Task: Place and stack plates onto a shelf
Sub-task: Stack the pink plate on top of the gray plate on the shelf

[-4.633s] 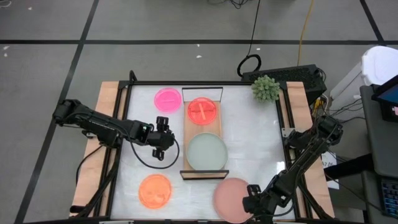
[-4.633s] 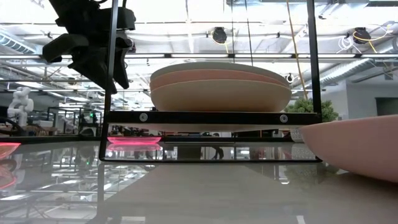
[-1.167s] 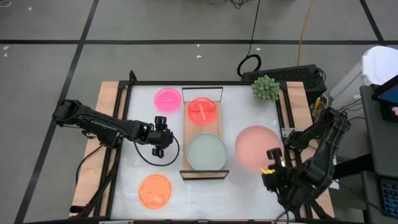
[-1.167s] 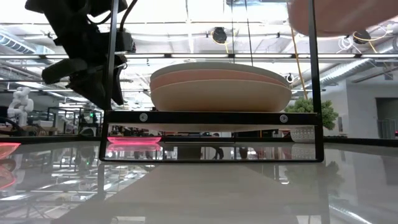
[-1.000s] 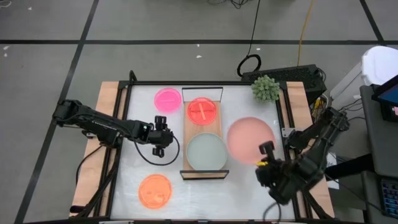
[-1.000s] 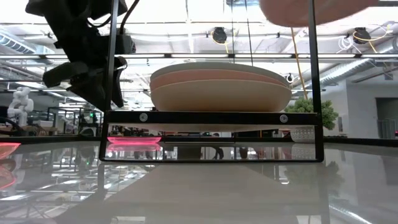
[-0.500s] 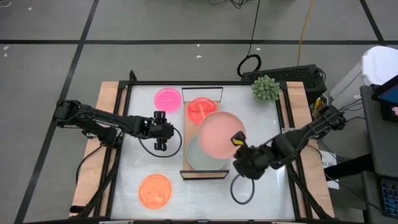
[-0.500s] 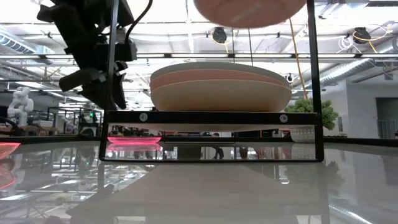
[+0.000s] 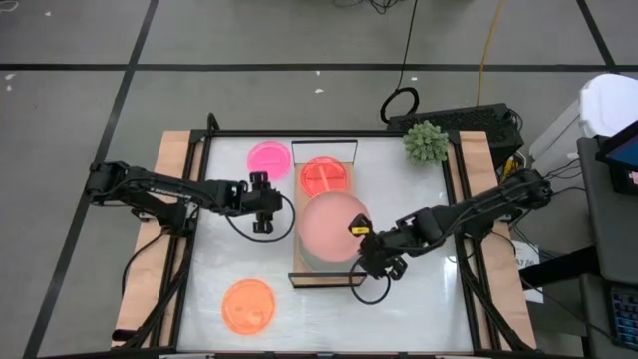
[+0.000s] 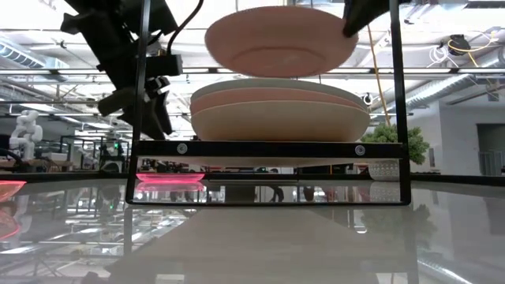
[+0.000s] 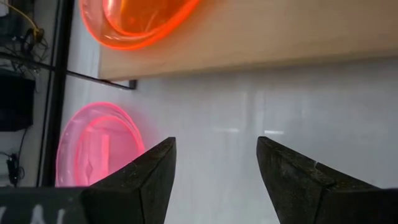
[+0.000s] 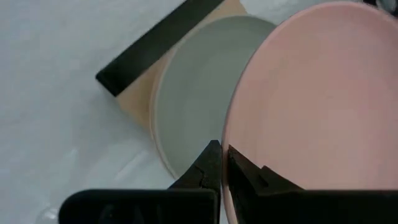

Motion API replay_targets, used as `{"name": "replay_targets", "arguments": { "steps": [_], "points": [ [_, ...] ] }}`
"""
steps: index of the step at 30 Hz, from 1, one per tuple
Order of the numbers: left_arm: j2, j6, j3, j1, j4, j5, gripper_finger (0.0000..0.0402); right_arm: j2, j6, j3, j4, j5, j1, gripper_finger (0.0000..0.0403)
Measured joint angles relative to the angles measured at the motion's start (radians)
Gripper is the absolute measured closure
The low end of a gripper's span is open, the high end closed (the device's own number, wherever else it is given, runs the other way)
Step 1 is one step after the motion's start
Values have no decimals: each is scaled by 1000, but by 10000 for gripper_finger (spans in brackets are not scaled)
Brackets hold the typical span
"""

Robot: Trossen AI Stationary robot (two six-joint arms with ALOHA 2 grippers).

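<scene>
I should move my left gripper to the hot-pink plate next and close it on the plate's near rim (image 9: 271,176) (image 11: 143,147), on the side away from the table's far edge.
My right gripper (image 9: 361,240) is shut on a dusty-pink plate (image 9: 332,224), which hovers over the stack of larger plates (image 10: 280,110) at the near end of the shelf (image 9: 325,280). A grey-green plate (image 12: 199,93) tops that stack. A translucent orange plate (image 9: 324,175) lies on the shelf's far end. On the table, a hot-pink plate (image 9: 268,157) lies at the far left and another orange plate (image 9: 247,304) at the near left. My left gripper (image 9: 262,213) hangs open above the table, left of the shelf, touching nothing. My right gripper pinches the dusty-pink plate's rim (image 12: 233,144) between its two fingers, on the plate's right, near side. The fingers slant down from the table's right. The plate (image 10: 280,39) is lifted clear, about level, just above the stack.
A spiky green plant (image 9: 426,142) stands at the table's far right corner. Thin black wire frames (image 10: 142,102) rise at the shelf's short ends. Wooden strips (image 9: 171,160) run along the table's left and right edges.
My right gripper has swung from the table's right toward the shelf and risen, rolling its wrist; the dusty-pink plate has travelled with it and now hangs over the stack. My left gripper has drifted a little toward the far edge, still open.
</scene>
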Motion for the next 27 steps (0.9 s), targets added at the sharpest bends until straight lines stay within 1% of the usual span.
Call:
{"name": "replay_targets", "arguments": {
  "steps": [6,11,17,22,27],
  "points": [
    [0,16,0,41,31,0,172,0,-71,-96,116,-82,-29,403],
    [0,18,0,73,47,0,172,0,-131,-180,243,-88,-32,403],
    [0,37,0,108,71,2,172,0,-134,-266,375,-78,-39,392],
    [0,38,0,134,86,26,172,0,-146,-291,414,-78,-39,383],
    [0,38,0,158,88,31,172,-13,-119,-292,408,-77,-36,373]
  ]
}}
